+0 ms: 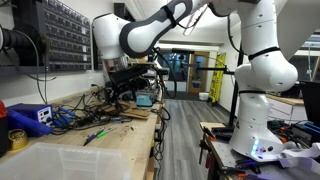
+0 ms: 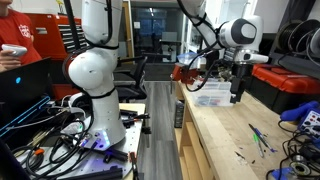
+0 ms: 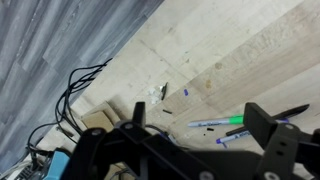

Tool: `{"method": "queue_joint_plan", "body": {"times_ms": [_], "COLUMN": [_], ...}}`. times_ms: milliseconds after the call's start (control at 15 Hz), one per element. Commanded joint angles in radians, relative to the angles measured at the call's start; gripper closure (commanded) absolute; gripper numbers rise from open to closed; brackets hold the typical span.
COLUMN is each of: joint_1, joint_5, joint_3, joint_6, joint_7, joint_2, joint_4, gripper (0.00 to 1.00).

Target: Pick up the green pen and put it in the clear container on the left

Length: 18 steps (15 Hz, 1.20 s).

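Observation:
The robot's gripper should next move to the green pen's grey end [image 1: 105, 130] [image 3: 198, 123], across from its bright green end, and close there.
The green pen [image 3: 230, 122] lies flat on the wooden bench, with a grey barrel and a bright green end. In the wrist view it shows between my two finger tips, far below them. It also shows as a thin green line in an exterior view [image 2: 260, 136]. My gripper [image 3: 200, 118] is open and empty, hanging well above the bench [image 2: 237, 93]. The clear container [image 1: 45, 152] is a large frosted tub at the near end of the bench. It also shows in the other exterior view [image 2: 210, 98], beside the gripper.
A blue-ended pen [image 3: 238, 136] and a dark stick lie right next to the green pen. A blue box [image 1: 30, 117] and a round gold item [image 1: 17, 138] stand near the tub. Tangled cables [image 3: 75, 90] hang over the bench edge.

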State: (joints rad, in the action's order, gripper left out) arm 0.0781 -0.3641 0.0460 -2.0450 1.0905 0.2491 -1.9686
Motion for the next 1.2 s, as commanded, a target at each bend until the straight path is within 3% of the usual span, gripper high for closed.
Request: {"method": "queue_joint_plan", "body": {"times_ms": [0, 200, 267, 800, 1133], "joint_1": [0.038, 0.047, 0.036, 0.041, 0.043], "joint_5": [-0.031, -0.01, -0.005, -0.004, 0.054], "joint_3": [-0.055, -0.074, -0.067, -0.072, -0.092], "joint_6": [0.029, 0.047, 0.008, 0.02, 0.036], "joint_7": [0.173, 0.25, 0.183, 0.221, 0.387], "joint_2": [0.058, 0.089, 0.067, 0.088, 0.21], "joint_4": [0.069, 0.095, 0.06, 0.08, 0.185], "gripper": [0.0, 0.0, 0.0, 0.0, 0.0]}}
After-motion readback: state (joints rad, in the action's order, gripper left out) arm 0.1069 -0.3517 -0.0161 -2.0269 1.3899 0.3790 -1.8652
